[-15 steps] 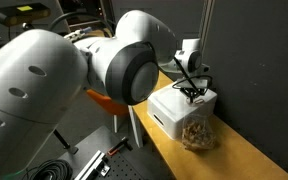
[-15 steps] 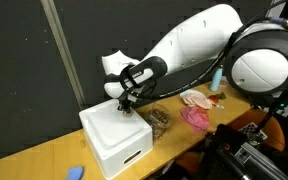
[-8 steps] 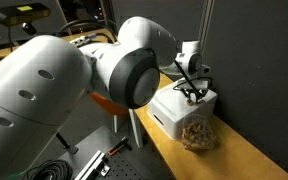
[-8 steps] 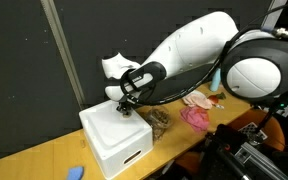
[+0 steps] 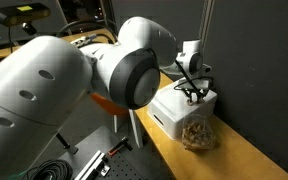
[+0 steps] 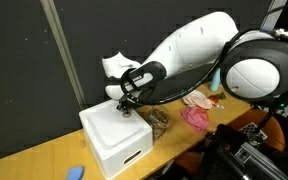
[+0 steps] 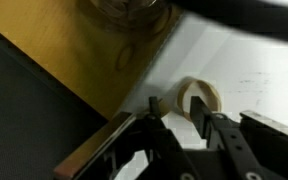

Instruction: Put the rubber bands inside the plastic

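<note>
My gripper has the rubber band under one finger, with one side of it between the parted fingers, so I will close them next and pinch the rubber band's edge (image 7: 184, 106) before lifting the band.
My gripper (image 5: 191, 93) (image 6: 127, 107) hangs low over the top of the white box (image 5: 174, 112) (image 6: 112, 142). In the wrist view its fingers (image 7: 176, 108) stand a little apart with one side of a tan rubber band loop between them. That tan rubber band loop (image 7: 200, 96) lies flat on the box, and one fingertip overlaps its near edge. The clear crinkly plastic bag (image 5: 196, 133) (image 6: 159, 118) stands on the wooden table against the box, filled with a clump of tan rubber bands. Its edge shows at the top of the wrist view (image 7: 129, 10).
The wooden table (image 5: 234, 160) (image 6: 44, 160) (image 7: 74, 50) is narrow, with a dark curtain behind it. Pink objects (image 6: 195, 115) lie beyond the bag and a small blue object (image 6: 74, 172) lies near the table's front. The arm's bulk fills much of an exterior view (image 5: 74, 80).
The arm's upper links shifted slightly a second ago. The gripper has stayed over the white box and the band has not moved.
</note>
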